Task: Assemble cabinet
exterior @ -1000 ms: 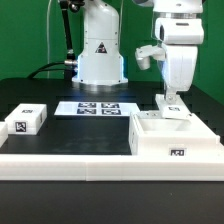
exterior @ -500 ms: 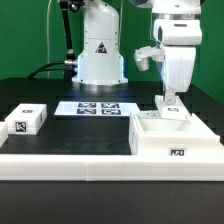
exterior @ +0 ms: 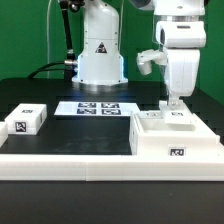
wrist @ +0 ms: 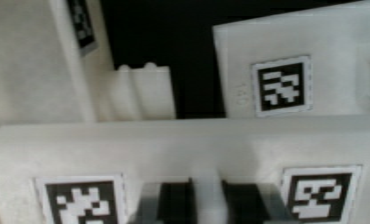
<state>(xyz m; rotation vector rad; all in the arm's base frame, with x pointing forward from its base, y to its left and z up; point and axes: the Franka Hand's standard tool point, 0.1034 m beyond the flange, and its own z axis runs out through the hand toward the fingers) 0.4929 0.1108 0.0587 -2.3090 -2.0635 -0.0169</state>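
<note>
My gripper is to bring the small white tagged piece to the cabinet's open top. It will let go of the piece there, about midway between the front and back rims (exterior: 188,126).
The cabinet (exterior: 158,147), a large white open-topped box with a tag on its front, stands at the exterior view's right. A small white tagged piece (exterior: 181,114) sits on its back rim. My gripper (exterior: 176,103) comes straight down onto that piece and is shut on it. In the wrist view my gripper (wrist: 203,205) has two dark fingers (wrist: 171,206) pinching a thin white strip of the piece (wrist: 164,150), which carries a tag on either side of them. Beyond it stand a white tagged wall (wrist: 280,60) and a knobbed white part (wrist: 137,92).
A small white tagged block (exterior: 28,120) lies at the exterior view's left. The marker board (exterior: 95,107) lies flat mid-table before the robot base (exterior: 100,55). A long white ledge (exterior: 70,160) runs along the front of the black table.
My gripper and the small white piece it holds have shifted slightly toward the exterior camera. The jaws stayed shut.
</note>
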